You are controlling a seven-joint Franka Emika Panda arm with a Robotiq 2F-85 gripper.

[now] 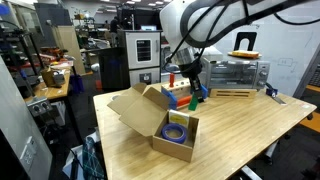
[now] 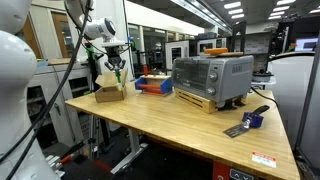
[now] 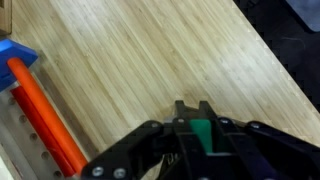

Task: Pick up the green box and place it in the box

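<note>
Next, my gripper releases the green box inside the brown cardboard box (image 1: 191, 130), so that the green box ends up beside the blue ring-shaped roll. The green box is still held above the tabletop.
My gripper (image 3: 193, 108) is shut on the green box (image 3: 203, 133), a small bright green block that shows between the black fingers in the wrist view, held above the bare wooden tabletop. In both exterior views the gripper (image 1: 195, 88) (image 2: 120, 78) hangs over the table, just beside the brown cardboard box (image 1: 145, 108) (image 2: 107, 94), whose flaps are raised. A blue ring-shaped roll (image 1: 176, 132) lies inside the cardboard box.
A red-and-blue toy tray (image 1: 178, 96) (image 2: 152, 84) stands right behind the gripper; its orange rod (image 3: 45, 110) shows in the wrist view. A toaster oven (image 1: 240, 72) (image 2: 212, 76) stands further along the table. A small blue object with a dark tool (image 2: 248, 122) lies near the table edge.
</note>
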